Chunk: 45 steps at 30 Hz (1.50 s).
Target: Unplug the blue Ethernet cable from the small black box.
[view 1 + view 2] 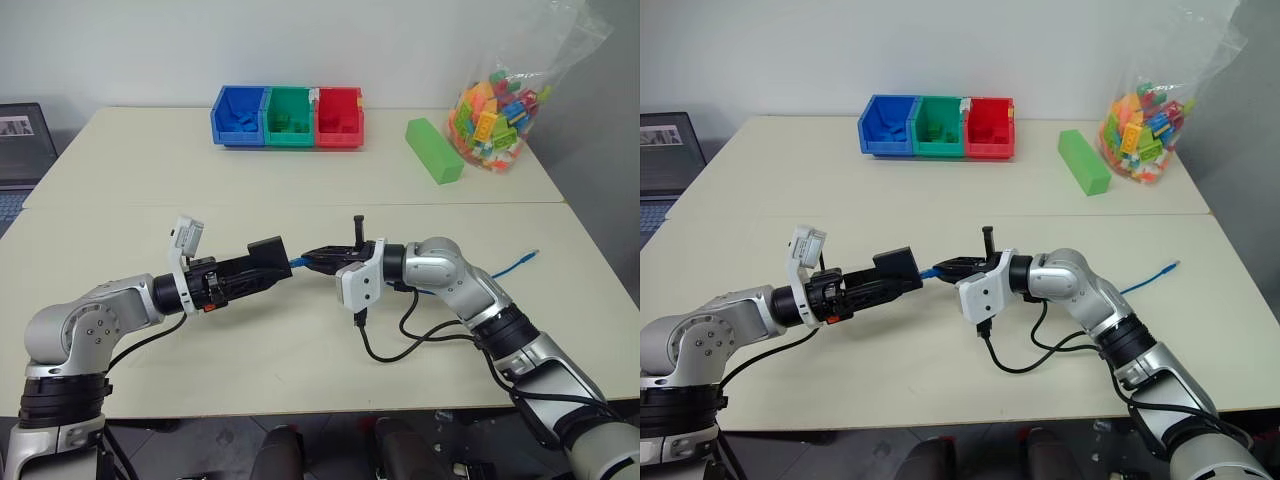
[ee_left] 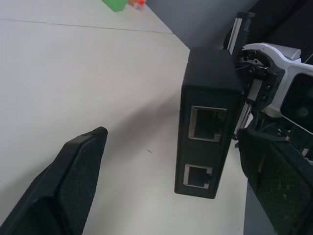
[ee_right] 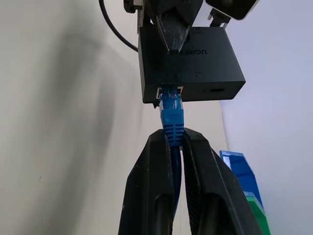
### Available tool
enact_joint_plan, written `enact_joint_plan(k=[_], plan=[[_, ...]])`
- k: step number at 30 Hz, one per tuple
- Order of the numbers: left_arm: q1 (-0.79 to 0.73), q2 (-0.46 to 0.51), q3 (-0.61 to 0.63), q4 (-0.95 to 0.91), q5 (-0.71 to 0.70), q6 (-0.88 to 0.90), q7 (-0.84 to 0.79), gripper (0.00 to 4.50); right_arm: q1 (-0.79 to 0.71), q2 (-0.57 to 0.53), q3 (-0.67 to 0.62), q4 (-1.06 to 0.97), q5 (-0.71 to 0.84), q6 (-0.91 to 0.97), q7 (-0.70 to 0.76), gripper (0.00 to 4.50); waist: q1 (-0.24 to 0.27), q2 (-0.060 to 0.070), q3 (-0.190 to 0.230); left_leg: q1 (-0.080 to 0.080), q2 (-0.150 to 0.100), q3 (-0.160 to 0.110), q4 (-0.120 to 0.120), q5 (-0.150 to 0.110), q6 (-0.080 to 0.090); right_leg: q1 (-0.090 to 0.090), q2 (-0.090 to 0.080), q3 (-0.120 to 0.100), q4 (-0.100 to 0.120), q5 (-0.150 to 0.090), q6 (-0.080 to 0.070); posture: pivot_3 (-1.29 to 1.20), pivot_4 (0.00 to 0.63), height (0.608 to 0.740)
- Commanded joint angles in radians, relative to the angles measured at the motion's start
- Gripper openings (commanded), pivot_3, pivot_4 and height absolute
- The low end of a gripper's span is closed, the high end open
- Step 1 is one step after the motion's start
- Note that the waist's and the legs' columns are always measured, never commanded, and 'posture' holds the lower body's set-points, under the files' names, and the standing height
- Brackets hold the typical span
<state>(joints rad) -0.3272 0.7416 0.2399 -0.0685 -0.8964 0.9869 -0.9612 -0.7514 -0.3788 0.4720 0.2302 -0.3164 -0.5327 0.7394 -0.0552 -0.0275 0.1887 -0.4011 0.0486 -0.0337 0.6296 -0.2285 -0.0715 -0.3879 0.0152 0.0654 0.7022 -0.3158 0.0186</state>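
Note:
Next, I open my right gripper, roll it a quarter turn and grip the plug (image 3: pixel 170 105) close to the port, as it pinches only the back of the plug's boot.
The small black box (image 1: pixel 268 254) hangs above the table's middle, two empty ports facing the left wrist camera (image 2: pixel 208 122). The blue Ethernet cable (image 3: pixel 171 110) is plugged into the box's opposite side. My right gripper (image 1: pixel 318 260) is shut on the cable just behind the plug, fingers (image 3: pixel 156 181) pinching its boot. The cord runs back under the right arm, and its free end (image 1: pixel 525 260) lies on the table to the right. My left gripper (image 1: pixel 270 268) is open around the box: one finger (image 2: pixel 274 181) is close beside it, and the other finger (image 2: pixel 73 176) is well apart.
Blue (image 1: pixel 238 115), green (image 1: pixel 290 116) and red (image 1: pixel 340 117) bins stand at the table's back. To their right lie a green block (image 1: pixel 434 150) and a bag of toy bricks (image 1: pixel 497 110). A laptop (image 1: pixel 20 150) sits far left. Black wrist wires (image 1: pixel 400 340) loop under the right arm.

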Motion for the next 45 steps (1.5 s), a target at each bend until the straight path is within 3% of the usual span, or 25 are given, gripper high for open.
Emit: enact_joint_plan(k=[1,15,22,24,30,34,39,45], plan=[[-0.022,-0.008,-0.006,-0.009,-0.002,-0.035,-0.036,4.01,0.011,0.013,-0.035,-0.066,0.054,0.046,0.007,0.04,0.001,0.0,0.0,0.0,0.0,0.0,0.0,0.0,0.0,0.0,0.0,0.0,0.0,0.0,0.0,0.0,0.15,0.74],[-0.04,-0.032,-0.006,0.006,-0.01,-0.036,-0.047,0.84,0.021,0.016,-0.031,-0.103,0.065,0.088,0.022,0.04,0.001,0.0,0.0,0.0,0.0,0.0,0.0,0.0,0.0,0.0,0.0,0.0,0.0,0.0,0.0,0.0,0.15,0.74],[-0.04,-0.033,-0.011,0.004,-0.008,-0.038,-0.06,0.8,0.025,0.011,-0.03,-0.111,0.076,0.08,0.034,0.04,0.001,0.0,0.0,0.0,0.0,0.0,0.0,0.0,0.0,0.0,0.0,0.0,0.0,0.0,0.0,0.0,0.15,0.74],[-0.041,-0.031,-0.013,0.004,-0.003,-0.042,-0.065,0.8,0.03,-0.001,-0.032,-0.118,0.086,0.07,0.045,0.74,0.001,0.0,0.0,0.0,0.0,0.0,0.0,0.0,0.0,0.0,0.0,0.0,0.0,0.0,0.0,0.0,0.15,0.74],[-0.046,-0.009,-0.03,0.006,0.015,-0.052,-0.101,0.8,0.049,-0.054,-0.037,-0.179,0.146,0.102,0.132,2.16,0.002,0.0,0.0,0.0,0.0,0.0,0.0,0.0,0.0,0.0,0.0,0.0,0.0,0.0,0.0,0.0,0.15,0.74],[-0.044,0.021,-0.062,-0.008,0.047,-0.079,-0.162,0.8,0.101,-0.085,-0.068,-0.326,0.363,0.352,0.254,3.14,0.004,0.0,0.0,0.0,0.0,0.0,0.0,0.0,0.0,0.0,0.0,0.0,0.0,0.0,0.0,0.0,0.15,0.74],[-0.045,0.055,-0.1,-0.046,0.069,-0.128,-0.251,0.8,0.137,-0.039,-0.154,-0.46,0.687,0.886,0.233,3.18,0.004,0.0,0.0,0.0,0.0,-0.003,0.0,0.0,0.0,0.001,0.0,0.0,0.001,0.0,0.0,0.0,0.15,0.74],[-0.083,0.043,-0.09,-0.061,0.034,-0.109,-0.268,0.8,0.137,-0.002,-0.227,-0.484,0.885,1.207,0.196,3.18,0.005,0.0,0.0,0.0,-0.001,-0.004,0.0,0.0,0.0,0.001,0.0,0.0,0.001,0.0,0.0,0.0,0.15,0.74]])
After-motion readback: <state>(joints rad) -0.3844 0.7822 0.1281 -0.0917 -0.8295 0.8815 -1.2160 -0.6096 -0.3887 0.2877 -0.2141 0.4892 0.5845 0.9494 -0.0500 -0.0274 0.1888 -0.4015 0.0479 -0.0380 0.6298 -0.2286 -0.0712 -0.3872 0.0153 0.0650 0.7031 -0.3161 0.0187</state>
